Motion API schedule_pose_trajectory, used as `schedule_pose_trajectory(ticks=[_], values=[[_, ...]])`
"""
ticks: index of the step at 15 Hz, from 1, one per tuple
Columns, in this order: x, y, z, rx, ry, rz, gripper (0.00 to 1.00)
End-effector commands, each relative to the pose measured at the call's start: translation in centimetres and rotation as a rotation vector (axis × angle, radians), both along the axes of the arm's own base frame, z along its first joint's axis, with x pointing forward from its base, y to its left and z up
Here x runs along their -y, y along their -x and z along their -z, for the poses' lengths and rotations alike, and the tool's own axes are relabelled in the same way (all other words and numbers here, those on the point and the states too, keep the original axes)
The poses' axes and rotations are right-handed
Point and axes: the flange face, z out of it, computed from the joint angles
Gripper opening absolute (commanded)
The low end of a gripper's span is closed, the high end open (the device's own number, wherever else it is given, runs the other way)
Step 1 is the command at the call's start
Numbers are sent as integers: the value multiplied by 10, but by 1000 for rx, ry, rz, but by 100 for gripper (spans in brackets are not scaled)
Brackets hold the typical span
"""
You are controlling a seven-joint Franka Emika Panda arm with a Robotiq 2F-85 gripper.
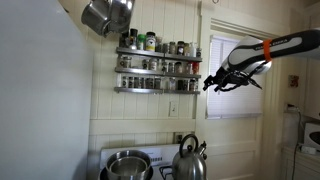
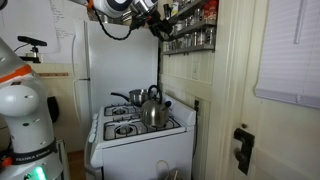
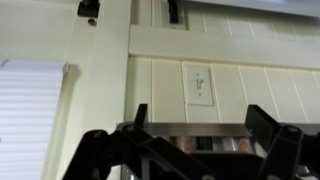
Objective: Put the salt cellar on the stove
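Next, I close my gripper on the clear glass jar [image 1: 185, 67] on the middle shelf of the spice rack, beside the red-capped bottles at the end of the window blind.
The white enamel stove [image 2: 140, 150] stands below a three-shelf steel spice rack [image 1: 155, 68] on the panelled wall; its back panel shows in an exterior view [image 1: 163, 153]. Several small jars [image 1: 150, 43] fill the rack, and I cannot tell which one is the salt cellar. My gripper [image 1: 213, 82] hangs in the air beside the end of the rack, at shelf height, and also shows in an exterior view [image 2: 158, 27]. In the wrist view the gripper [image 3: 200, 125] is open and empty, with the rack's steel rail [image 3: 200, 128] and blurred jars between its fingers.
A steel kettle [image 2: 152, 108] and a pot [image 1: 127, 165] sit on the stove's burners. Pans [image 1: 105, 15] hang high near the rack. A white fridge [image 2: 100, 60] stands behind the stove. A light switch [image 3: 200, 85] is on the wall. A window blind [image 1: 235, 95] is beside the rack.
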Motion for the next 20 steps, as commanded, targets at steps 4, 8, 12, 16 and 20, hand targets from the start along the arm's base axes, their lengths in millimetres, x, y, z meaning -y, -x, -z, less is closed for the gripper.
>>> schedule_pose_trajectory(ticks=[4, 8, 12, 16, 20], values=[[-1, -27, -80, 182, 57, 29, 100], [-1, -25, -87, 191, 24, 37, 100], [3, -34, -86, 188, 14, 53, 100], [7, -45, -100, 266, 112, 128, 100], [8, -60, -114, 377, 210, 190, 100]])
